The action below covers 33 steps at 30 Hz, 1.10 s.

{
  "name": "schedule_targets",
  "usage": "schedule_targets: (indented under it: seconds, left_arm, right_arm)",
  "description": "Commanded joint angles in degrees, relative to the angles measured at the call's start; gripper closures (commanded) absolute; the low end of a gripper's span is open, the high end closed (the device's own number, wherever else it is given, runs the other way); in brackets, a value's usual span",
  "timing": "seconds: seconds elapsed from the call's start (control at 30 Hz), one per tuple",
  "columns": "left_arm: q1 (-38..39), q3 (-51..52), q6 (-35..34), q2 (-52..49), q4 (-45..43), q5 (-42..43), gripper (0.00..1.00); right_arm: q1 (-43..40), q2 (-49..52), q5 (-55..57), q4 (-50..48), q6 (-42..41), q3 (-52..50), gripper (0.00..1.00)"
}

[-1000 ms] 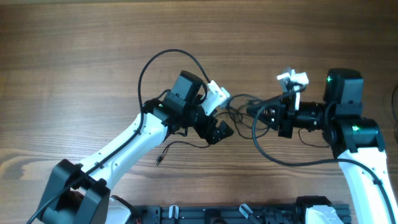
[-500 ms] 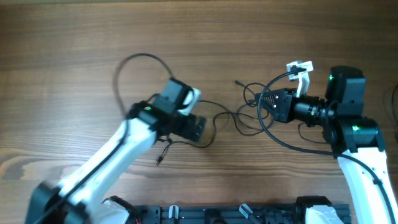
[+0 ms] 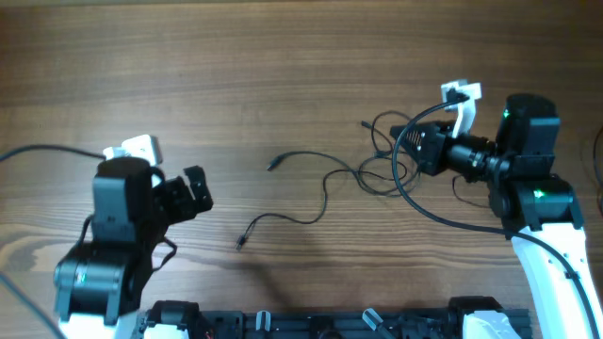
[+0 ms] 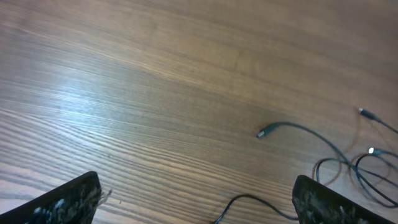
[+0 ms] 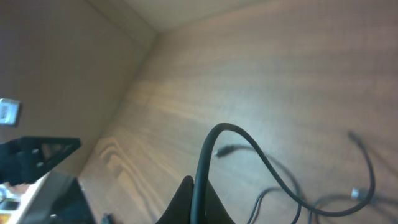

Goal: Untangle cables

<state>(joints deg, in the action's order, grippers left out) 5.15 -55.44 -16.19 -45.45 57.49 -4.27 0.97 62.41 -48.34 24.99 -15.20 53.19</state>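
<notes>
The black cable in my right gripper should be let go on bare wood [image 3: 534, 121] beyond the tangle, toward that gripper's own edge of the table.
Two thin black cables [image 3: 320, 193] lie on the wooden table. They spread out to the left and are tangled [image 3: 377, 171] on the right. Loose plug ends lie in the overhead view [image 3: 273, 165] [image 3: 241, 243]. My right gripper [image 3: 407, 151] is at the tangle. Its fingers [image 5: 186, 202] are shut with a black cable [image 5: 208, 146] running up between them and arcing back to the tangle [image 5: 348, 199]. My left gripper [image 3: 186, 195] is wide open and empty at the lower left, well clear of the cables. Its view shows a plug [image 4: 262, 132] and a cable bend [image 4: 249, 200] between the fingers [image 4: 68, 202].
A thicker black arm wire [image 3: 438, 224] loops beside the right arm. Another arm wire [image 3: 42, 151] runs off to the left. A black rail [image 3: 320, 325] lines the table's front edge. The wood beyond the cables is bare.
My left gripper has pulled back to the lower left. A cable end now lies in view on the table. My right gripper has shifted slightly right.
</notes>
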Motion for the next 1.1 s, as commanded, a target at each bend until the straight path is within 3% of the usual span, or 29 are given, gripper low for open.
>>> schedule_targets:
  seconds: [0.0,0.23,0.33,0.47,0.8,1.07]
  left_arm:
    - [-0.61,-0.07,-0.79,2.29,0.28,-0.74,0.00]
    - [-0.61,-0.07,-0.81,2.16,0.28,-0.74,0.00]
    - [-0.61,-0.07,-0.81,2.16,0.28,-0.74,0.00]
    - [-0.61,-0.07,-0.81,2.16,0.28,-0.74,0.00]
    - [-0.61,-0.07,-0.79,2.16,0.28,-0.74,0.00]
    - [-0.61,-0.07,-0.81,2.16,0.28,-0.74,0.00]
  right_arm:
    - [0.17,0.39,0.70,-8.07,-1.70,0.70,0.96]
    - [0.17,0.39,3.91,-21.99,-4.26,0.68,0.96]
    - [0.17,0.46,14.03,-22.38,-12.02,0.70,0.96]
    - [0.17,1.99,27.36,-22.62,-13.46,0.70,0.96]
    - [0.17,8.57,27.08,-23.15,-13.44,0.70,0.96]
    - [0.11,9.75,31.36,-30.23,-12.35,0.70,0.96]
